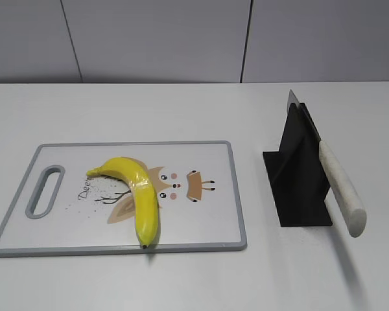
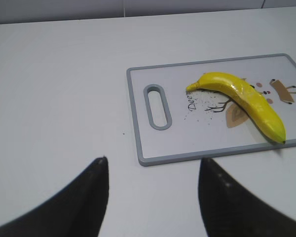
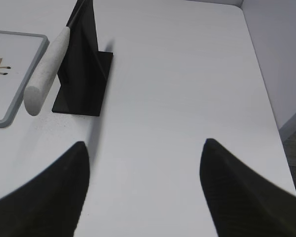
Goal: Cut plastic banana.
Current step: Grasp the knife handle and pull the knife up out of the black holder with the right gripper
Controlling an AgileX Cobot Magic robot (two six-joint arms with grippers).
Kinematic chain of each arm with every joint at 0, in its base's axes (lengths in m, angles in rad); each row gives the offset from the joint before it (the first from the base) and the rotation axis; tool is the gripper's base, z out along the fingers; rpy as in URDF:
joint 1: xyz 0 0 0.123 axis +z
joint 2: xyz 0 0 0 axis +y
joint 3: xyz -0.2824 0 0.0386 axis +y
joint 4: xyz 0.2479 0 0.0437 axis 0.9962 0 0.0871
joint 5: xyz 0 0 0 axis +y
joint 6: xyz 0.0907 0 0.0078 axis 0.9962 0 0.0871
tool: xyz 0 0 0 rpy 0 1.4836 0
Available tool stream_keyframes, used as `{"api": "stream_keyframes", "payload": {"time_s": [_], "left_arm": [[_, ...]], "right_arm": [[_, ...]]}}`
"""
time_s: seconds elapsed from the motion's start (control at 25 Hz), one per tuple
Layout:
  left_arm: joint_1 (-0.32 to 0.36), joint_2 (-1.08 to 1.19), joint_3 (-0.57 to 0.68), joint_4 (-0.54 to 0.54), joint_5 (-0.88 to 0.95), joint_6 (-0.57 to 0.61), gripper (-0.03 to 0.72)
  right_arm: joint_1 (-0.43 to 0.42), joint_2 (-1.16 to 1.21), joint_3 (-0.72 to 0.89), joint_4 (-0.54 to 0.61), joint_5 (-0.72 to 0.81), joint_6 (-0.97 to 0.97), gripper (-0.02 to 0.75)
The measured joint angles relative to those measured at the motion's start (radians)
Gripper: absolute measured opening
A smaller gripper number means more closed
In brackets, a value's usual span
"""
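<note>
The robot's right gripper needs to next go to the middle of the knife's whitish handle [image 1: 340, 184] [image 3: 48, 69], slanted in the black stand, and close there.
The plastic banana [image 1: 137, 192] is glossy yellow and curved. It lies whole on a white cutting board [image 1: 201, 220] with a grey rim, dark tip toward the front edge. It also shows in the left wrist view [image 2: 246, 101] on the board [image 2: 138, 128]. A knife with a whitish handle [image 1: 341, 188] rests slanted in a black stand [image 1: 297, 175]; the right wrist view shows the handle [image 3: 47, 69] and stand [image 3: 81, 69]. My left gripper [image 2: 153, 170] is open and empty, short of the board's handle end. My right gripper [image 3: 144, 153] is open and empty over bare table, right of the stand.
The white table [image 1: 181, 110] reaches back to a grey wall. The board has a slot handle [image 1: 45, 191] at its left end. The table's right edge [image 3: 266, 98] drops off in the right wrist view.
</note>
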Motion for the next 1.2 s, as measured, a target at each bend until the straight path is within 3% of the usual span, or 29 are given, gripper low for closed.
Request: {"api": "stream_keyframes", "payload": {"time_s": [1.2], "left_arm": [[0.0,0.0,0.0,0.0,0.0,0.0,0.562]], "right_arm": [[0.0,0.0,0.0,0.002,0.0,-0.001,0.558]]}}
